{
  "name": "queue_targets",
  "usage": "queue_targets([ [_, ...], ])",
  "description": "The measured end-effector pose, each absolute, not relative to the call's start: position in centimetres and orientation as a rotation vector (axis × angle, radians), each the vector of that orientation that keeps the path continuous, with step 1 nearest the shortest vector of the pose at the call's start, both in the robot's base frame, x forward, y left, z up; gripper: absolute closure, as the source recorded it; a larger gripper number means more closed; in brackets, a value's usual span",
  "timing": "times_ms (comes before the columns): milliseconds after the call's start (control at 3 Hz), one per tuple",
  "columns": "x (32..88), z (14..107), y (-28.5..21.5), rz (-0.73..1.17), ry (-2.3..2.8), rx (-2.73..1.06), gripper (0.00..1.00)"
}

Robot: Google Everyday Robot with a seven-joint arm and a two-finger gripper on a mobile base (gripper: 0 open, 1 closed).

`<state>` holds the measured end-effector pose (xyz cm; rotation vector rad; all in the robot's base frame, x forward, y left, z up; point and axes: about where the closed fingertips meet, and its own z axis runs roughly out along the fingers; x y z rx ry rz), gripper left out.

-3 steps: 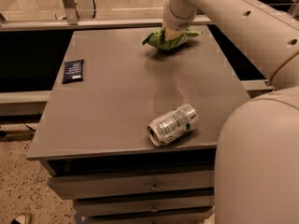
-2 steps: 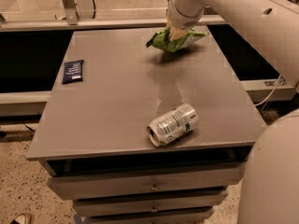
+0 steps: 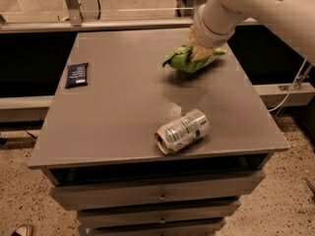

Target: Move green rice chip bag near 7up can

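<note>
Next, my gripper releases the green rice chip bag on the grey table [image 3: 212, 86] behind the 7up can.
The green rice chip bag [image 3: 183, 60] is crumpled and held just above the grey table top, right of its middle. My gripper [image 3: 198, 51] comes down from the upper right and is shut on the bag's right part; its fingers are mostly hidden by the bag and wrist. The 7up can [image 3: 182, 131], silver-white with green markings, lies on its side near the table's front edge, well in front of the bag.
A small flat dark blue packet [image 3: 77, 74] lies near the table's left edge. The grey table [image 3: 113, 112] has drawers below its front. A metal rail runs behind the table. My white arm fills the upper right.
The gripper has carried the green bag forward, toward the table's middle and closer to the can. The can and blue packet have not moved.
</note>
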<state>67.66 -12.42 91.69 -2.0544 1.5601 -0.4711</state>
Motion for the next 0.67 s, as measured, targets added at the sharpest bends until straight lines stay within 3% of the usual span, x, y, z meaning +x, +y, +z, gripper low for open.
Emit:
queue_targets([
  [667,61.0,89.9,-16.4,-0.385,1.626,-2.079,1.00],
])
